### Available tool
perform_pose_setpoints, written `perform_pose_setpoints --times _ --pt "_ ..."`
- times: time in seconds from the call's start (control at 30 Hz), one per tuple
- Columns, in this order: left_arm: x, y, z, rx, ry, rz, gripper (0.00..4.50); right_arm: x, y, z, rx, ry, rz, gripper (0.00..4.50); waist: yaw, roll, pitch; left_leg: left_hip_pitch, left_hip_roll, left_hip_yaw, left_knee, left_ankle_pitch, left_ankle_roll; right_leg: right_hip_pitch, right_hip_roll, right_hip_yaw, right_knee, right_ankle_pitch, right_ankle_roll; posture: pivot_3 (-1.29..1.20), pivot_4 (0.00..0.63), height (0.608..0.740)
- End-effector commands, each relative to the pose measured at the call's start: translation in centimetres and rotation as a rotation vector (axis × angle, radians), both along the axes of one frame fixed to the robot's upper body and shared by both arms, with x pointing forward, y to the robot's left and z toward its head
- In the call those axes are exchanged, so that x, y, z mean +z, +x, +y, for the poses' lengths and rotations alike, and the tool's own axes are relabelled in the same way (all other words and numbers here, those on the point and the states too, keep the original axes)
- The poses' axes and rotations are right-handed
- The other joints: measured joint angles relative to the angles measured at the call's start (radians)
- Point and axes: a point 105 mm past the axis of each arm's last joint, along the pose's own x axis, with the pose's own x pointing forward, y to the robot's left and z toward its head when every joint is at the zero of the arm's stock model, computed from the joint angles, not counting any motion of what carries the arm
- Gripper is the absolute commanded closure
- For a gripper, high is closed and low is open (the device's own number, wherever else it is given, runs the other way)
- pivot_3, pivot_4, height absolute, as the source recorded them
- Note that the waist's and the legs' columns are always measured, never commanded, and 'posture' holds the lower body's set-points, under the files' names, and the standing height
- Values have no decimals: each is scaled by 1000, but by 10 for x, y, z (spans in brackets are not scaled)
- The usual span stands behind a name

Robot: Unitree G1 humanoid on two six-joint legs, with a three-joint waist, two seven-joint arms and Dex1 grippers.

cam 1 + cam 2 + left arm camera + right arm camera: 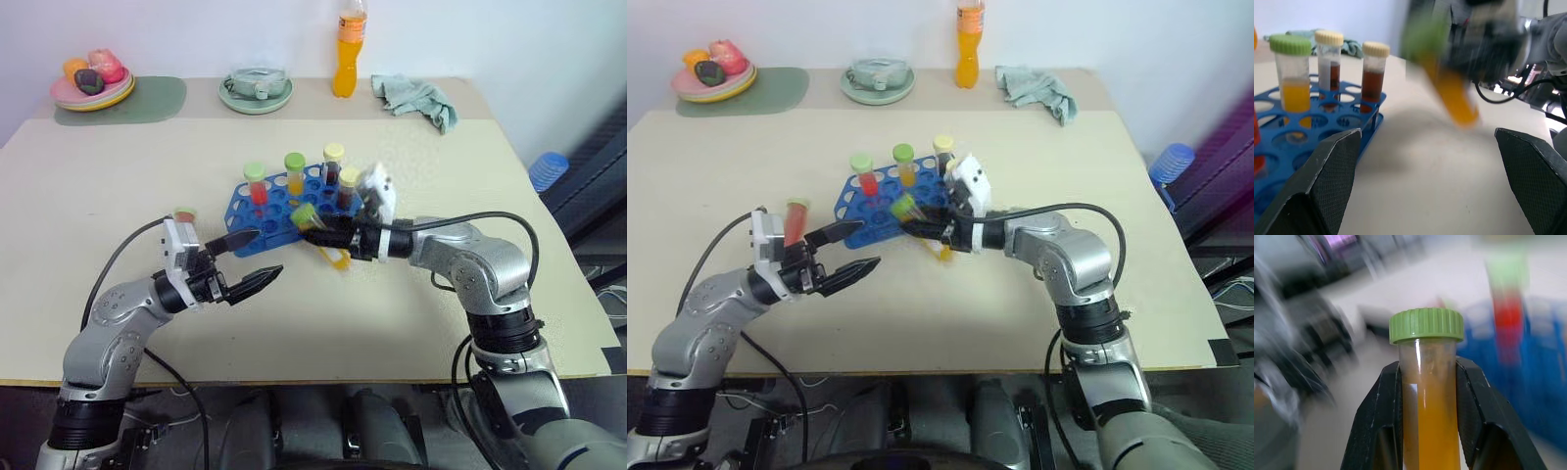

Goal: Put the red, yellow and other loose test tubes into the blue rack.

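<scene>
Next, my right gripper releases the orange-yellow tube in the blue rack (312, 211), just in front of the yellow tube.
The blue rack (279, 211) stands mid-table with several capped tubes upright in it: one red (257, 186), one yellow (295, 176), and two dark ones (333, 166). My right gripper (328, 235) reaches in sideways just in front of the rack. It is shut on a green-capped tube of orange-yellow liquid (1427, 396), held tilted above the table. My left gripper (250, 259) hovers open and empty, left of that tube and in front of the rack. Another red tube (796, 220) lies on the table behind my left wrist.
Along the far edge sit a plate of fruit (93, 86) on a green mat (147, 98), a cup on a saucer (257, 88), an orange bottle (348, 54) and a crumpled cloth (416, 98). A blue object (549, 168) lies beyond the table's right edge.
</scene>
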Motion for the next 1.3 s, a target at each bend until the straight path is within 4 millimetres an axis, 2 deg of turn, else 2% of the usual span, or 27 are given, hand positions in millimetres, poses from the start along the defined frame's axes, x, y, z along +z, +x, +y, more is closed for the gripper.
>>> perform_pose_setpoints --times 0.03,0.1,0.17,0.37,0.8,1.17,1.3 --pt "6 -3 10 33 -11 -31 0 29 -1 7 19 214 -177 3703 -2 0 0 0 0 0 0 0 0 0 0 0 0 0 0 0 150 740" --pt "6 -5 17 54 -24 -24 0 36 6 14 -32 319 -240 3703 -8 0 0 0 0 0 0 0 -1 0 0 0 0 0 0 0 150 740" --pt "4 -6 23 74 -34 -21 0 34 14 21 -77 364 -279 3703 -7 1 0 0 0 0 -1 4 -6 -1 1 0 1 0 0 0 150 740" --pt "6 -12 40 135 -62 -27 0 25 37 34 -188 463 -324 3703 -5 1 0 0 0 0 -1 4 -6 -1 0 0 0 0 0 0 150 740" --pt "9 -25 61 209 -44 -50 0 1 77 31 -405 470 -356 3703 -10 2 1 1 0 0 -1 4 -7 -1 0 0 1 0 0 0 150 740" --pt "7 -31 68 230 -28 -49 0 -25 77 29 -399 410 -352 3703 -10 2 1 1 0 0 -1 4 -7 -1 0 0 2 0 0 0 150 740" --pt "6 -31 67 227 -23 -51 0 -34 83 23 -446 387 -324 3703 -10 2 1 1 0 0 -1 4 -8 -1 0 0 2 0 0 0 150 740"
